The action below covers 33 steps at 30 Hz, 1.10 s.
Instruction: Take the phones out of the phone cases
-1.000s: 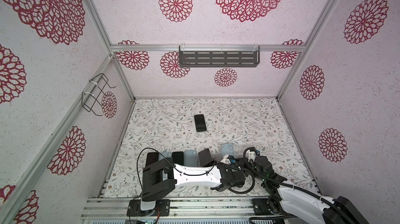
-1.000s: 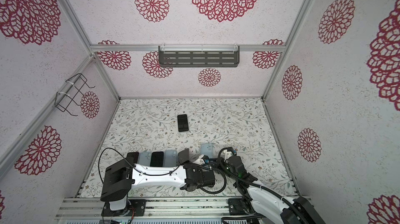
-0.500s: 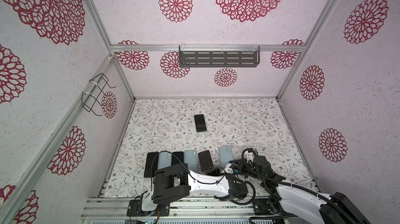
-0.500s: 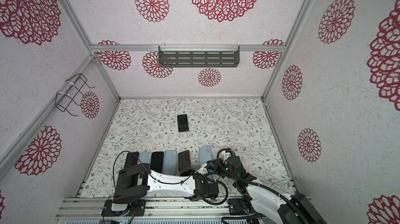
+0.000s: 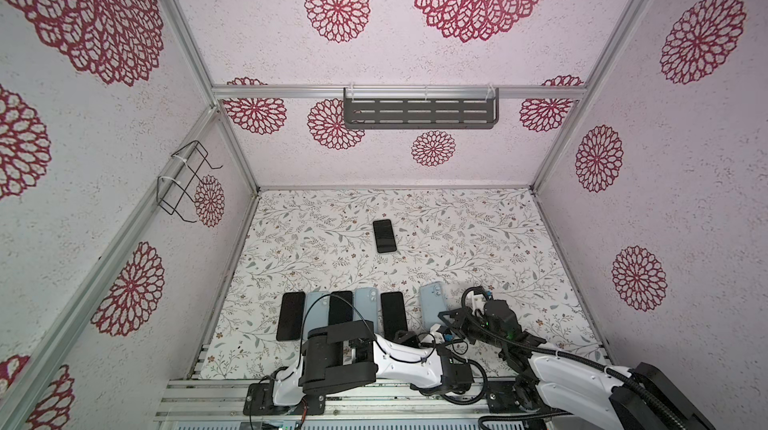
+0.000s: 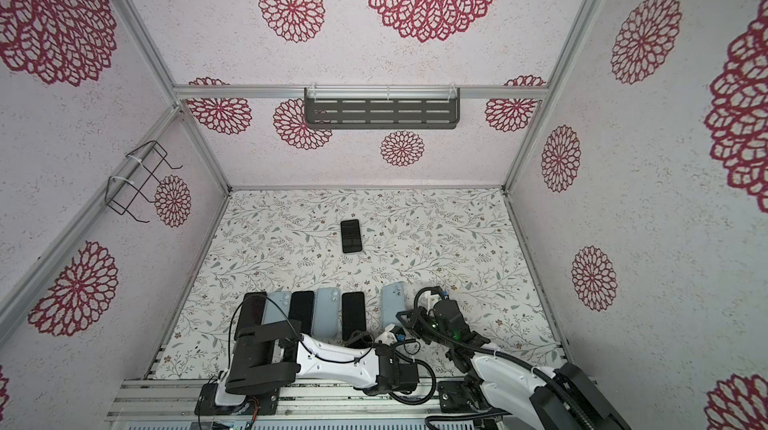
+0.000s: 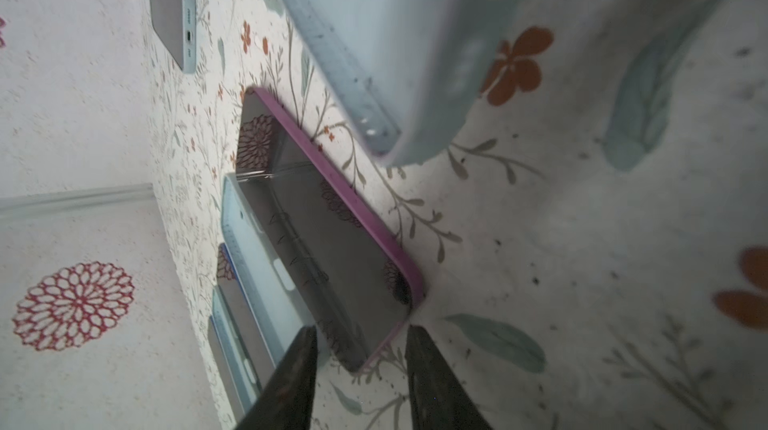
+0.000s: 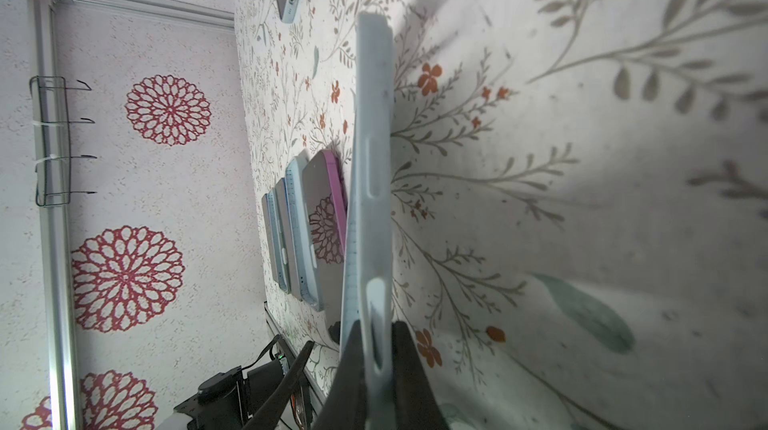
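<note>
Next, my right gripper lets go of the pale blue phone case onto the table, where it will lie snug (image 5: pixel 409 309) (image 8: pixel 345 230) against the pink-edged phone's long side.
A dark phone with a pink edge (image 7: pixel 328 232) lies flat on the flowered table, at the right end of a row near the front (image 5: pixel 393 313) (image 6: pixel 353 309). My left gripper (image 7: pixel 361 332) stands open just short of the phone's near corner, with nothing between its fingers; in both top views it sits low at the front (image 5: pixel 405 336) (image 6: pixel 361 336). The empty pale blue phone case (image 8: pixel 372 179) (image 7: pixel 395 33) is to the right of that phone (image 5: pixel 432 303) (image 6: pixel 392 303). My right gripper (image 8: pixel 376 328) (image 5: pixel 451 320) is shut on the case's near end.
Left of the pink-edged phone the row holds two more dark phones (image 5: pixel 291 316) and two pale blue cases (image 5: pixel 368 307). A cased phone (image 5: pixel 383 235) lies alone mid-table. A wire rack (image 5: pixel 183 183) hangs on the left wall and a grey shelf (image 5: pixel 419 112) on the back wall.
The left gripper has opened and let go of the phone, which went from tilted to lying flat in the row. The left arm has drawn back toward the front. The right gripper keeps the case.
</note>
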Each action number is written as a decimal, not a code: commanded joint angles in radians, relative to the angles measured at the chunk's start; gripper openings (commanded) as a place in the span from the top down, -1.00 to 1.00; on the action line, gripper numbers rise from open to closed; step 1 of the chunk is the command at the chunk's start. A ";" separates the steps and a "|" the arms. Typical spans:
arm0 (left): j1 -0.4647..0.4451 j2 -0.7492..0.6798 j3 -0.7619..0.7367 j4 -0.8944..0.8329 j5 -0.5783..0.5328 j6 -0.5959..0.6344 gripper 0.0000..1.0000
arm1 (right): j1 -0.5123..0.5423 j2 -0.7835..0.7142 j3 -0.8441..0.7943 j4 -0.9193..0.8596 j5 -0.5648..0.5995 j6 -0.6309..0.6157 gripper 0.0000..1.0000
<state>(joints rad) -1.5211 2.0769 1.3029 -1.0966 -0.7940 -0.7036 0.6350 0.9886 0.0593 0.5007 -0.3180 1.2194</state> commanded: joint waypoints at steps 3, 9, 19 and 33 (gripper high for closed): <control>-0.012 -0.021 -0.013 -0.044 -0.009 -0.117 -0.15 | 0.028 0.036 0.037 0.021 0.018 -0.030 1.00; 0.008 -0.161 -0.074 -0.115 -0.025 -0.268 -0.45 | 0.076 0.123 0.045 0.065 0.056 -0.026 1.00; 0.145 -0.568 -0.180 -0.099 -0.020 -0.349 -0.94 | 0.144 0.211 0.060 0.110 0.148 -0.015 1.00; 0.469 -0.913 -0.256 0.191 0.163 -0.116 -0.94 | 0.281 0.451 0.132 0.307 0.251 0.086 1.00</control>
<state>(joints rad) -1.0874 1.1946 1.0489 -0.9955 -0.6811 -0.8841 0.8867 1.4067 0.1757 0.7475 -0.1101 1.2675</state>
